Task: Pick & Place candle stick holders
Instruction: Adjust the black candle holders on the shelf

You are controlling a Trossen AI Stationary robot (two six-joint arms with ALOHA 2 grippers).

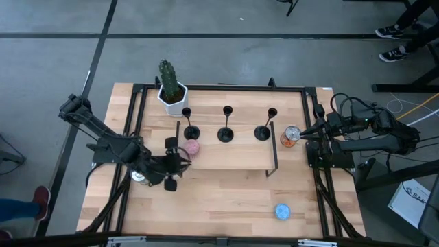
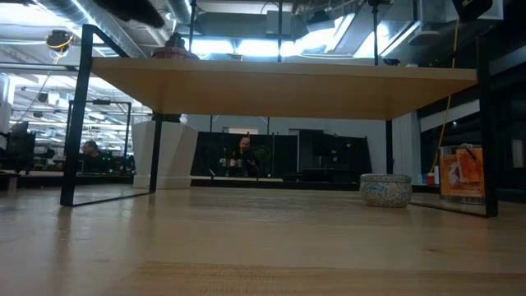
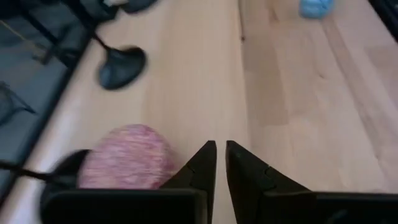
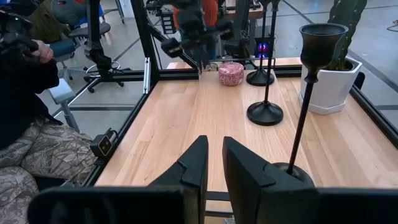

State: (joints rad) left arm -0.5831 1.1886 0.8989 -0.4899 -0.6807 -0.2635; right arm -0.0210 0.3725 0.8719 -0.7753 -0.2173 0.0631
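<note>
The pink tin is between my shut left gripper and the nearest candle stick holder, so I need to open, go around by the cactus and take the holder's stem (image 1: pixel 188 119).
Three slim black candle stick holders (image 1: pixel 191 132) (image 1: pixel 226 134) (image 1: pixel 262 132) stand upright in a row on their round bases on a raised wooden shelf (image 1: pixel 233 161). My left gripper (image 1: pixel 182 152) (image 3: pixel 221 155) is shut, close beside a pink tin (image 3: pixel 127 165) near the left holder. My right gripper (image 1: pixel 302 135) (image 4: pixel 214 155) is slightly open at the shelf's right end. The right holder (image 4: pixel 305 93) stands just beyond its fingers, apart from them. Part of my left gripper shows in the low view. My left gripper stands with its fingers in the air, higher than the pink tin and clear of it.
A cactus in a white pot (image 1: pixel 171 92) stands at the shelf's far left. An orange can (image 1: pixel 291 135) stands just before my right gripper. A blue tin (image 1: pixel 282 211) sits on the table near the front edge. Black frame bars (image 1: pixel 276 147) border the shelf. A person (image 4: pixel 25 112) sits beyond the table.
</note>
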